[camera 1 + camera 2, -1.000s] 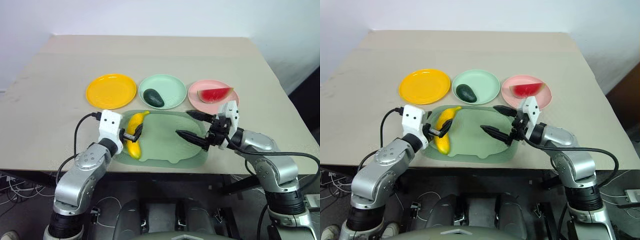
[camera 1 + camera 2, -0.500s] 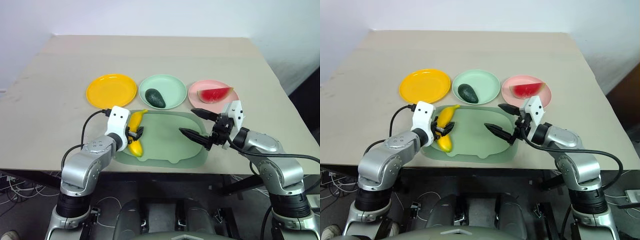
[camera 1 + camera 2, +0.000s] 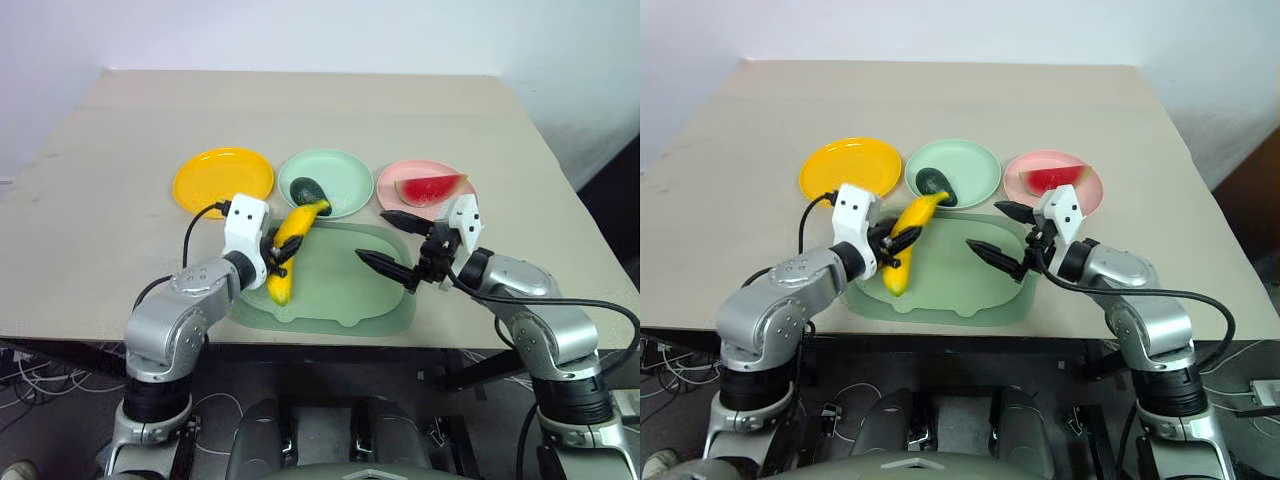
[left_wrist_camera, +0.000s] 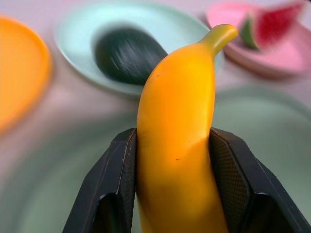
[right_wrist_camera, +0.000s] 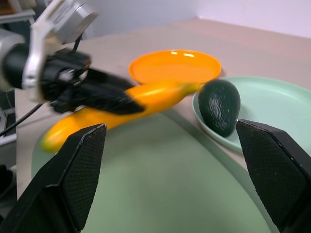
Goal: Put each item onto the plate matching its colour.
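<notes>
The robot's left gripper needs to release the yellow banana in the middle of the empty orange-yellow plate [image 3: 223,177].
My left gripper [image 3: 276,252] is shut on the yellow banana [image 3: 291,248] at its middle, and both black fingers [image 4: 119,184] press on its sides. The banana hangs tilted above the left part of the pale green mat [image 3: 345,295], its upper tip near the rim of the mint green plate [image 3: 350,172]. A dark green avocado [image 3: 306,189] lies on that plate. The red watermelon wedge [image 3: 428,189] rests on the pink plate [image 3: 392,182]. To the left, the orange-yellow plate [image 3: 222,180] holds nothing. My right gripper [image 3: 372,236] hovers open over the mat's right side, holding nothing.
The three plates stand in a row across the beige table [image 3: 300,110], just beyond the mat. The mat lies close to the table's front edge. A white wall rises behind the far edge.
My left gripper closed on the banana and began to raise it off the mat. The right gripper stayed open in about the same spot.
</notes>
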